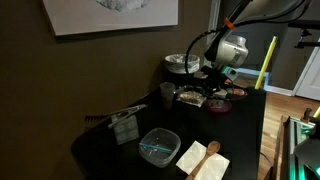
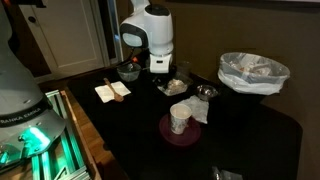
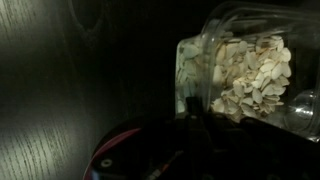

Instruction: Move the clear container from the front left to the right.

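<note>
The clear container is to go on the table (image 1: 188, 99) between the dark glass and the maroon plate. Next, my gripper lets go of it there.
The clear container (image 1: 159, 146) is a shallow see-through tub with a bluish streak. It sits on the black table (image 1: 110, 150) near the front, far from the arm. It may also show in an exterior view (image 2: 128, 71) beside the napkin. My gripper (image 1: 214, 88) hangs low over the cluttered back of the table, also seen in an exterior view (image 2: 160, 74). In the wrist view the fingers (image 3: 190, 125) are dark shapes right beside a clear jar of pale flakes (image 3: 240, 70). I cannot tell whether they are open or shut.
A white napkin with a wooden spoon (image 1: 205, 158) lies next to the container. A dark glass (image 1: 166, 94), a silvery bowl (image 1: 182, 64) and a small box with metal tongs on it stand around. A cup on a maroon plate (image 2: 180, 120) and a bag-lined bin (image 2: 253, 72) stand further off.
</note>
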Tool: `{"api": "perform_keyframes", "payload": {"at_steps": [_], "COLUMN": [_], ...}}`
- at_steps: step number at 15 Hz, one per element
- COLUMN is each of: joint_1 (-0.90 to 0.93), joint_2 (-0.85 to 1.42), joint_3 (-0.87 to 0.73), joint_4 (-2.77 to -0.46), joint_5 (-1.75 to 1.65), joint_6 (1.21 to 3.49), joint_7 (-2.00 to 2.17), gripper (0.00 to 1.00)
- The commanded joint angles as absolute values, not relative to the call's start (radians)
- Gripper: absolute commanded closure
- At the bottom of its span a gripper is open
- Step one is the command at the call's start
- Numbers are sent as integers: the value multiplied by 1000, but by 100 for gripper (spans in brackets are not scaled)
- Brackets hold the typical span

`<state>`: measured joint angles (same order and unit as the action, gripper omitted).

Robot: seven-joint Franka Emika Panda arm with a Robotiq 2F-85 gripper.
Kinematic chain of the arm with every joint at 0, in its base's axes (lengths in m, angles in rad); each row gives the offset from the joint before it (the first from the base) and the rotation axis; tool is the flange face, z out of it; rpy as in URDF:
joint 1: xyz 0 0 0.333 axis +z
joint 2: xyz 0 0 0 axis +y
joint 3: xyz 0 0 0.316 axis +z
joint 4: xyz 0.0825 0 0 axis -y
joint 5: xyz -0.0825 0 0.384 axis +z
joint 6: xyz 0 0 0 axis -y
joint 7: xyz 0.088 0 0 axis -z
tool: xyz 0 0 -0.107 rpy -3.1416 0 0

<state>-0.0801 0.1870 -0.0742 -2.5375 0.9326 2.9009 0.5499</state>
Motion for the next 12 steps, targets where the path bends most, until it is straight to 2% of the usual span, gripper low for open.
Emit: {"api": "perform_keyframes", "payload": {"at_steps": [1,12], "joint_1": [-84,-128], "joint_2": [263,403], "joint_3": [-50,-37], "joint_4": [-2461,-2306], "joint_5": [1019,1081], "joint_6": [2918,2936], "joint_7": [568,508], "gripper": [99,99]}}
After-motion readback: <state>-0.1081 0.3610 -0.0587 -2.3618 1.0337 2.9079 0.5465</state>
